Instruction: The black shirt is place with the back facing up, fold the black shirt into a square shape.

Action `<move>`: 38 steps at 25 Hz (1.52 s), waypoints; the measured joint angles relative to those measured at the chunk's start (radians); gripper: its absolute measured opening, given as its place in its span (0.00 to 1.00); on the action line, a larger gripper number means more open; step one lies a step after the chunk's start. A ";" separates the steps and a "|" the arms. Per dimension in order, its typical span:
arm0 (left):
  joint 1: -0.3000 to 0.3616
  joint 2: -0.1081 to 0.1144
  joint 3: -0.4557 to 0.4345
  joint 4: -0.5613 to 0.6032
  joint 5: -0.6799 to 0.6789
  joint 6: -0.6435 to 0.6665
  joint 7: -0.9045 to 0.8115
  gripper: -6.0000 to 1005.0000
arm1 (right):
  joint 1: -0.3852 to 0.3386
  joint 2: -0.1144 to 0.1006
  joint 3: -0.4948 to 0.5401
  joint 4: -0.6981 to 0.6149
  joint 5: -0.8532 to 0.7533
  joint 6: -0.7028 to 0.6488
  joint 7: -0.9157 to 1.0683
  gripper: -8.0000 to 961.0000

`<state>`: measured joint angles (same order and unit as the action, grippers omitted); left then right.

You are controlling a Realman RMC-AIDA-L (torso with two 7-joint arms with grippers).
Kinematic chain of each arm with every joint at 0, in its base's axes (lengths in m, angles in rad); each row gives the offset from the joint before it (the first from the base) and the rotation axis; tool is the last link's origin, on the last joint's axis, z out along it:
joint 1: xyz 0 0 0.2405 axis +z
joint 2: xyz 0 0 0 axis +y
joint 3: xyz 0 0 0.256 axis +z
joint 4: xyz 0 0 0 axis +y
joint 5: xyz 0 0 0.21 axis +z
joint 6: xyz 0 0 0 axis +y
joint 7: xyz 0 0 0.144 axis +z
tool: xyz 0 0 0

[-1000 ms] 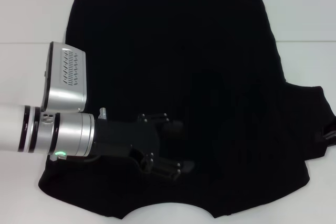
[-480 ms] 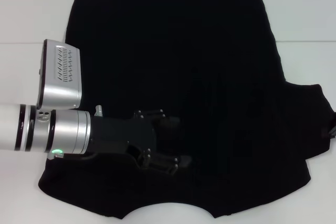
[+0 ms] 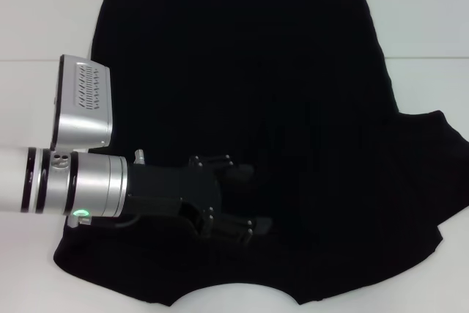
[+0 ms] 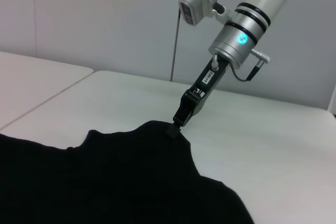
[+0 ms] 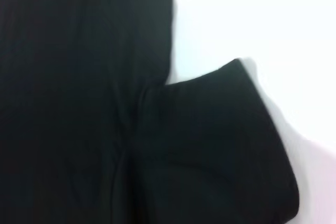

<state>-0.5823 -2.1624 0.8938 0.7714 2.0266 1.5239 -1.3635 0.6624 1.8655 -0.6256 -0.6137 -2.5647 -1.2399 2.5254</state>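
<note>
Next, I release the tip of the sleeve from my right gripper on the black shirt's body [image 3: 327, 130], setting it a little inward from that sleeve's armpit.
The black shirt [image 3: 242, 71] lies spread flat on the white table [image 3: 44, 20], plain side up, neckline at the near edge. My left gripper [image 3: 249, 199] hovers open over its near-left part, jaws spread, holding nothing. My right gripper is out of the head view. It shows in the left wrist view [image 4: 176, 124], shut on the tip of the right sleeve [image 3: 440, 159] and pulling it up into a peak off the table. The right wrist view shows that sleeve [image 5: 220, 140] beside the shirt's body [image 5: 68, 98].
White table surface shows to the left of the shirt [image 3: 37, 100], to its right [image 3: 432, 49] and around the lifted sleeve [image 4: 273, 145]. A seam between table panels [image 3: 29, 60] runs across. A grey wall [image 4: 105, 19] stands behind.
The right gripper has left the right edge of the head view. The right sleeve's outline has spread outward there. The left arm has shifted slightly left, its gripper still open.
</note>
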 joint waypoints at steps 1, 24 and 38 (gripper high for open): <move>0.000 0.000 0.000 -0.001 -0.002 0.005 -0.004 0.92 | -0.003 -0.001 0.002 -0.006 0.000 -0.002 -0.003 0.03; 0.002 -0.001 0.000 -0.007 -0.019 0.052 -0.041 0.91 | 0.151 0.038 -0.050 -0.119 0.040 -0.128 -0.045 0.03; 0.006 -0.001 -0.032 -0.008 -0.019 0.035 -0.041 0.91 | 0.294 0.122 -0.315 -0.120 0.041 -0.114 -0.021 0.16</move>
<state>-0.5767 -2.1630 0.8623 0.7637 2.0078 1.5587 -1.4048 0.9569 1.9871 -0.9402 -0.7334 -2.5232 -1.3537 2.5047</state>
